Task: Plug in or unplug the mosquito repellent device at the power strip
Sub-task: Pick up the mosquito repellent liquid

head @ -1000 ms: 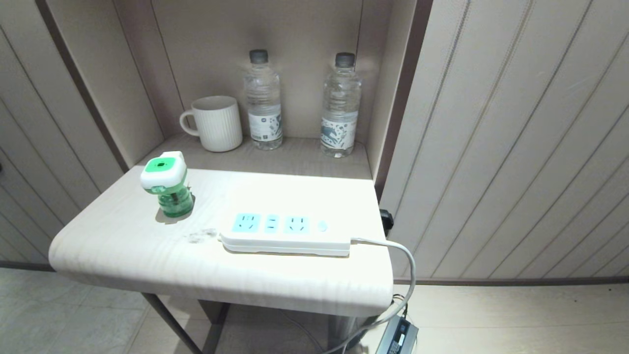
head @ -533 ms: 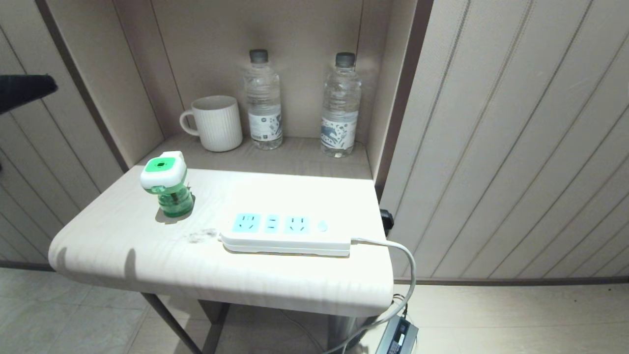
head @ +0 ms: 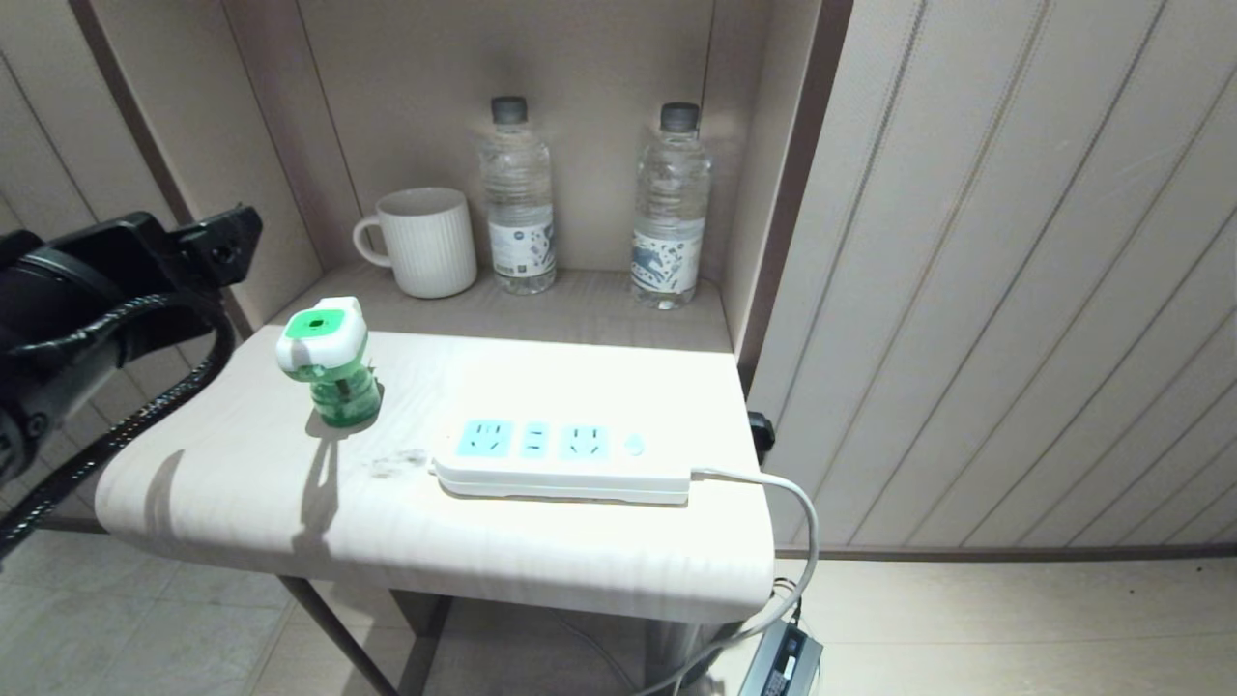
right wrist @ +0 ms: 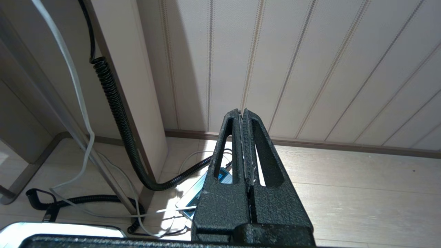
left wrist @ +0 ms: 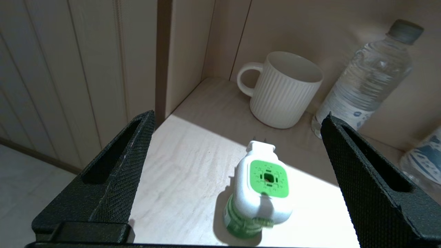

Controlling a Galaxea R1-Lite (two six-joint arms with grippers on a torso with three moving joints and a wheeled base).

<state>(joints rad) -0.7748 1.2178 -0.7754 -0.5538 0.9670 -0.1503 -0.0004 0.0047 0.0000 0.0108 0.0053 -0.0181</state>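
Observation:
My left gripper needs to close next on the white-and-green head [head: 325,347] [left wrist: 264,202] of the mosquito repellent device, putting one finger on each side of that head.
The mosquito repellent device [head: 329,367], a green bottle with a white-and-green head, stands upright and unplugged on the left of the table [head: 242,503]. Its prongs point toward the back shelf. The power strip [head: 560,454] lies flat to its right with all sockets free, its white cable running off the right edge. My left arm [head: 106,290] reaches in from the left, above and beside the table. In the left wrist view my left gripper [left wrist: 237,115] is open wide, with the device [left wrist: 263,193] below and between the fingers, untouched. My right gripper [right wrist: 241,112] hangs shut near the floor.
A white ribbed mug [head: 425,242] and two clear water bottles [head: 519,193] [head: 669,208] stand on the recessed shelf behind the table. Panelled walls close in on both sides. Cables and a power adapter [head: 783,662] lie on the floor under the right end.
My left arm has swung into the head view from the left and now hovers near the device. The device, power strip and right arm have not moved.

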